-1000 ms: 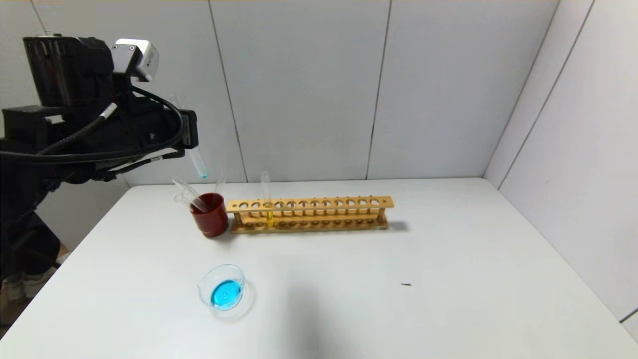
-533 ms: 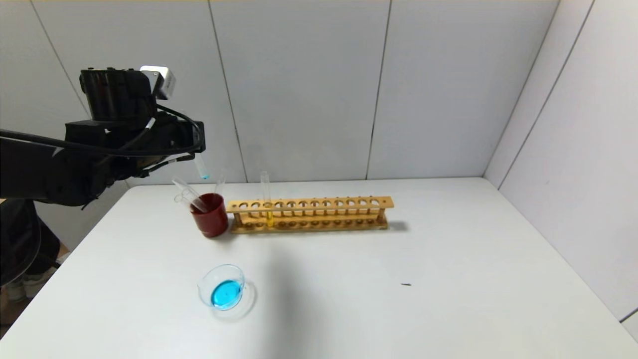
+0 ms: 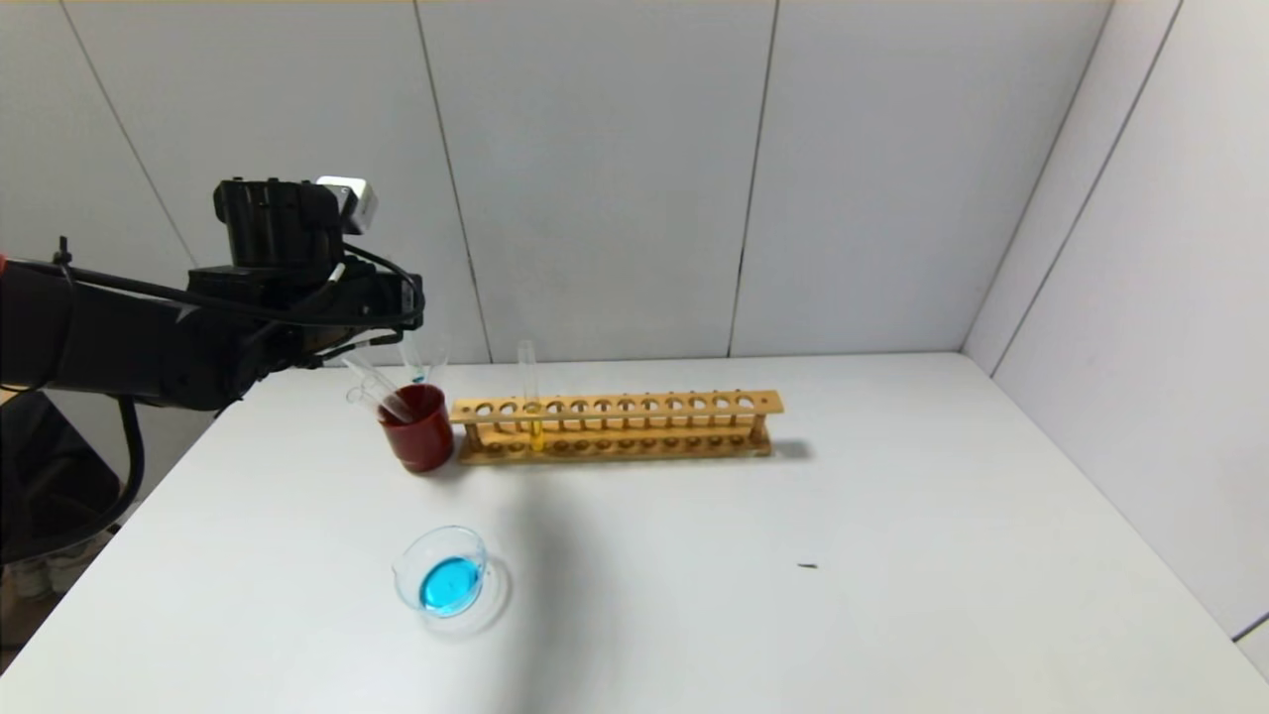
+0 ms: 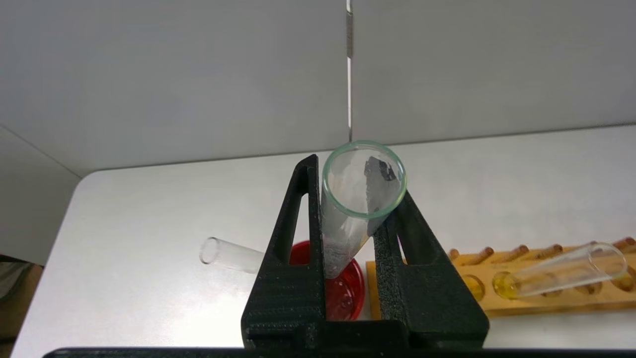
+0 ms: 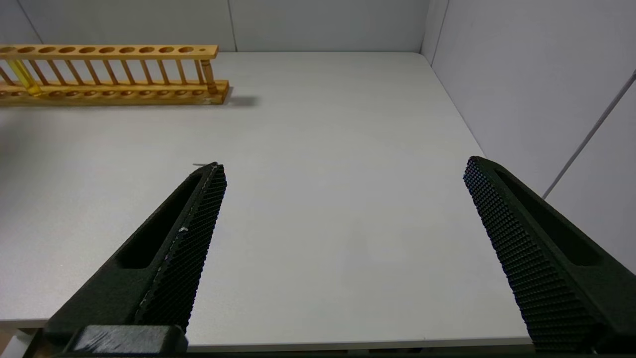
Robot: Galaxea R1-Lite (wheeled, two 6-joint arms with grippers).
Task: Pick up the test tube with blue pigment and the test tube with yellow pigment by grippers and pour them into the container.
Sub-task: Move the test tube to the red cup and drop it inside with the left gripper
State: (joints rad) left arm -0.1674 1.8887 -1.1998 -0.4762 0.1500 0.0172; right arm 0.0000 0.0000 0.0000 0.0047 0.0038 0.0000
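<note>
Next, I release the test tube with blue pigment from my left gripper inside the dark red cup (image 3: 412,405) (image 4: 326,283), among the clear tubes.
My left gripper (image 3: 408,315) is shut on the test tube with blue pigment (image 3: 414,361), held upright with its blue-tinted tip just over the dark red cup (image 3: 418,428). In the left wrist view the tube (image 4: 348,219) looks almost empty between the fingers (image 4: 298,233). The test tube with yellow pigment (image 3: 531,397) stands in the wooden rack (image 3: 634,426). The container (image 3: 448,580), a low glass dish, holds blue liquid near the table's front left. My right gripper (image 5: 343,169) is open and empty over bare table at the right.
Plain clear tubes (image 3: 372,387) lean out of the red cup, one showing in the left wrist view (image 4: 228,253). The rack (image 5: 114,74) stands right of the cup. White walls close the back and right. A small dark speck (image 3: 808,566) lies on the table.
My left arm has moved right and down, carrying the blue tube from high above the table to just over the red cup. Nothing else has moved.
</note>
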